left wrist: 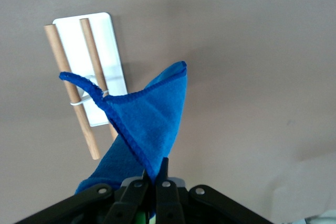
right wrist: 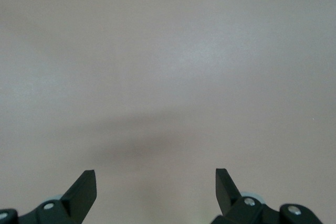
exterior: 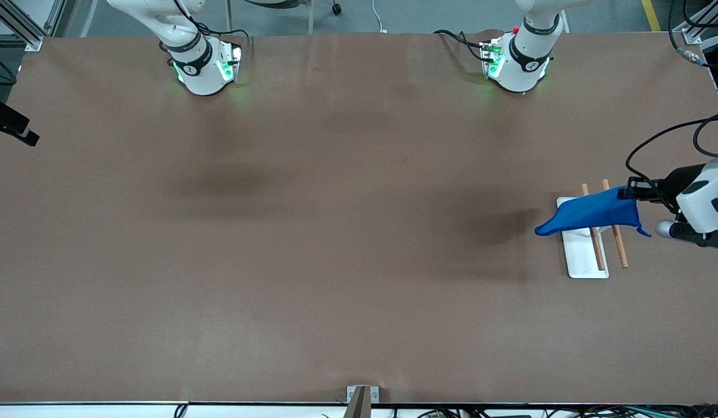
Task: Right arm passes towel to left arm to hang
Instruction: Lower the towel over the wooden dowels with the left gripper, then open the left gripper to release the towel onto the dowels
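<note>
The robot's left gripper needs to release the blue towel so that it is draped across both wooden rods point(left wrist: 90, 97) above the white rack base.
My left gripper point(exterior: 629, 192) is shut on one corner of the bright blue towel point(exterior: 591, 212) and holds it over the rack at the left arm's end of the table. The towel spreads across the rack's two wooden rods point(exterior: 620, 249); I cannot tell whether it rests on them. In the left wrist view the towel point(left wrist: 152, 124) rises from the shut left gripper point(left wrist: 156, 174), and its thin tail crosses the rods point(left wrist: 89, 40) above the white rack base point(left wrist: 105, 30). My right gripper point(right wrist: 155, 174) is open and empty over bare table and is partly in the front view, at its left edge.
The white rack base point(exterior: 579, 255) stands close to the table's edge at the left arm's end. The right arm's base point(exterior: 202, 69) and the left arm's base point(exterior: 518, 67) stand along the top. A small bracket point(exterior: 361, 397) sits at the table's near edge.
</note>
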{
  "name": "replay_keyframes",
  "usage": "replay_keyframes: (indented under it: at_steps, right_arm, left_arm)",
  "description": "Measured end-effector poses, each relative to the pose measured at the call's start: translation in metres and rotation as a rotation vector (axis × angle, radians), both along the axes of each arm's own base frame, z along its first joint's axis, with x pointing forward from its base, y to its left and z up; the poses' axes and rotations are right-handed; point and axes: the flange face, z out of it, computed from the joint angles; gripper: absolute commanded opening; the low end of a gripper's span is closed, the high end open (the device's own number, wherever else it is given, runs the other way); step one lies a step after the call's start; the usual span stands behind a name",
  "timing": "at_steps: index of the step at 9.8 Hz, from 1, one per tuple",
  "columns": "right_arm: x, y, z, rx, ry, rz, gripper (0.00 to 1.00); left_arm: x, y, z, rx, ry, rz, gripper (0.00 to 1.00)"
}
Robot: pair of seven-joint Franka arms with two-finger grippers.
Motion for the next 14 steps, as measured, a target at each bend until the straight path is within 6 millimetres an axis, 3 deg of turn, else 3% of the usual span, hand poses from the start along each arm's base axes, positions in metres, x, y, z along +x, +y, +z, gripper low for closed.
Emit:
replay_keyframes:
  at_steps: [2,6,9,10,11,12,14]
  right_arm:
    - [-0.001,-0.001,0.01,-0.002,-0.016,-0.002,1.0]
    - [-0.002,0.002,0.01,-0.002,-0.005,-0.037,1.0]
    - [-0.002,0.004,0.008,-0.017,0.009,-0.034,1.0]
    - [-0.003,0.002,0.007,-0.024,0.016,-0.028,1.0]
    - [-0.003,-0.001,0.006,-0.027,0.023,-0.03,1.0]
    - [-0.003,-0.003,0.004,-0.027,0.028,-0.033,1.0]
    - [-0.002,-0.005,0.003,-0.027,0.033,-0.037,1.0]
  left_arm:
    - [0.0,0.034,-0.018,0.037,-0.005,0.089,0.0]
    - [-0.01,0.108,-0.031,0.202,0.0,0.183,0.01]
    - [-0.026,0.151,-0.053,0.228,0.026,0.265,0.12]
    - [-0.029,0.155,-0.057,0.23,0.037,0.283,0.36]
    - [-0.03,0.154,-0.06,0.238,0.047,0.312,0.89]
    - [-0.03,0.151,-0.062,0.251,0.055,0.355,1.0]
    - [-0.028,0.139,-0.054,0.264,0.044,0.391,1.0]
